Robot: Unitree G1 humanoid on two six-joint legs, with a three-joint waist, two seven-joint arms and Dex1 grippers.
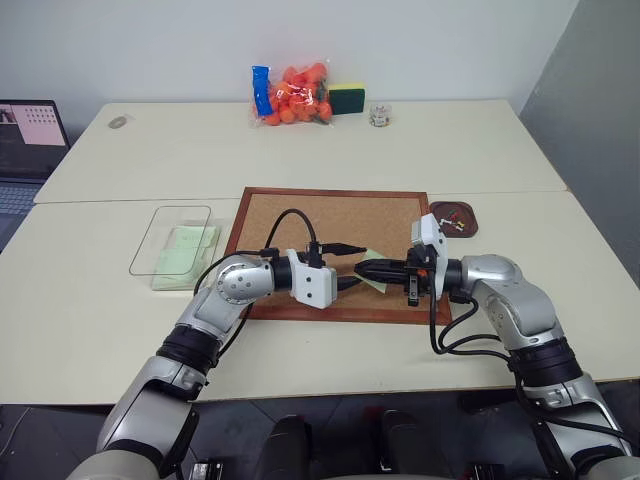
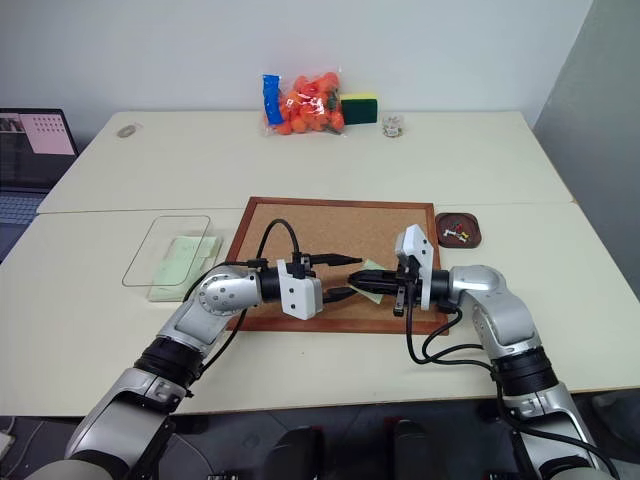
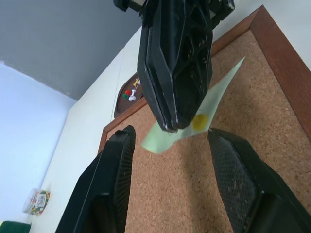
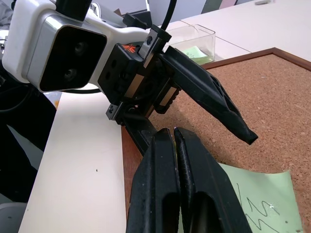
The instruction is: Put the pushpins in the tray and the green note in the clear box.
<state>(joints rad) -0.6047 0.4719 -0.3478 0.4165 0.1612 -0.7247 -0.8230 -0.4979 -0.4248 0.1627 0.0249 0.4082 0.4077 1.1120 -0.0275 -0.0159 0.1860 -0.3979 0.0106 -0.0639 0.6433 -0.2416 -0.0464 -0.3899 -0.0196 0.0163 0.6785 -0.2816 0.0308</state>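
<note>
The yellow pushpin is stuck in the green note at the tip of my right gripper, so my left gripper should grab the note's free corner (image 3: pixel 156 144) and pull the note off.
My right gripper (image 1: pixel 362 268) is shut on one edge of the green note (image 3: pixel 221 92) and holds it just above the corkboard (image 1: pixel 330 225). A yellow pushpin (image 3: pixel 199 121) is stuck in the note right beside the right fingertips. The left gripper (image 1: pixel 352 266) faces it, open, with one finger on each side of the note and the right gripper's tip, touching neither. At the board's far right corner sits the dark brown tray (image 1: pixel 471 228) with a few pushpins (image 1: pixel 455 218) in it. The clear box (image 1: pixel 172 283) stands left of the board with pale green slips inside.
The wood-framed corkboard lies in front of me across the table seam. At the far edge are a bag of orange items (image 1: pixel 295 100), a green-and-yellow sponge (image 1: pixel 348 97) and a small jar (image 1: pixel 379 114). A laptop (image 1: pixel 30 130) stands at the far left.
</note>
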